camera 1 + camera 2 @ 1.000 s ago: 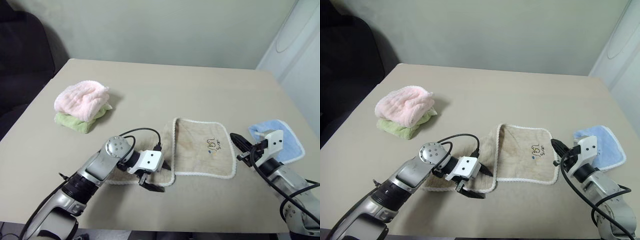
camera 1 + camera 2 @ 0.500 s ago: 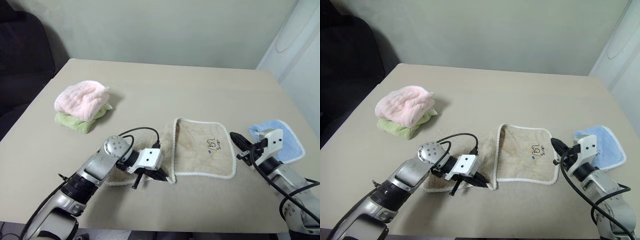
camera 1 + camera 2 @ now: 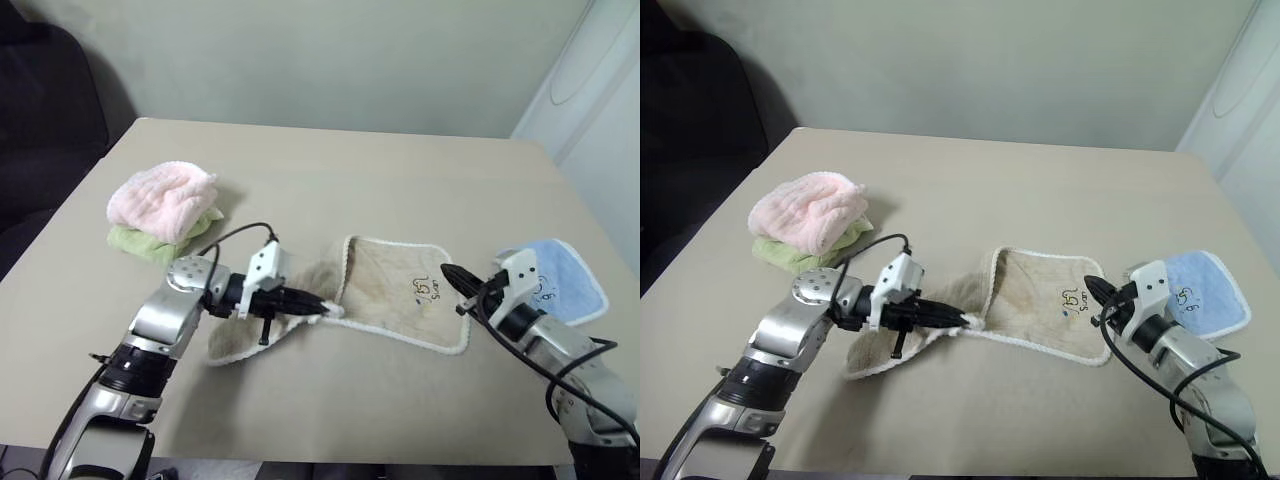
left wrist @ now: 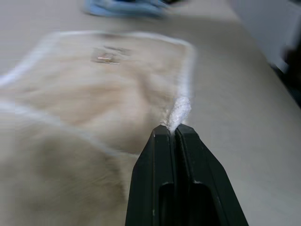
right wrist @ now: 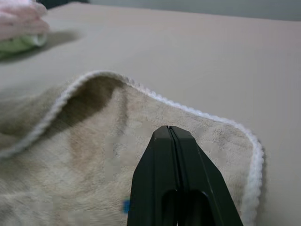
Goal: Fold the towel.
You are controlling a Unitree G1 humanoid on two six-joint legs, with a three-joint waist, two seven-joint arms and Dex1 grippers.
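I can see the beige towel's end lies folded over while my left gripper pinches the near white edging, so next I take the folded end [image 3: 322, 278] and spread it open.
The beige towel [image 3: 390, 290] with white corded edging lies partly folded near the table's front, its embroidered mark [image 3: 427, 288] facing up. My left gripper [image 3: 325, 308] points toward the right and is shut on the towel's white edging [image 4: 178, 110] at the fold's near corner, which it holds lifted off the table. The towel's left part hangs slack beneath the gripper. My right gripper [image 3: 447, 272] is shut with nothing in it. It hovers level just over the towel's right edge [image 5: 256, 155], pointing past the mark toward the towel's far edge.
A small light-blue cloth [image 3: 565, 285] lies by my right wrist, at the table's right edge. A bunched pink cloth [image 3: 160, 198] sits on a green one [image 3: 135, 243] at the left. The tan table [image 3: 330, 170] stretches back to the wall.
My left gripper, open over the towel's near edge a second ago, shut on the white edging and lifted it up and away. My right gripper crept forward toward the towel's right edge.
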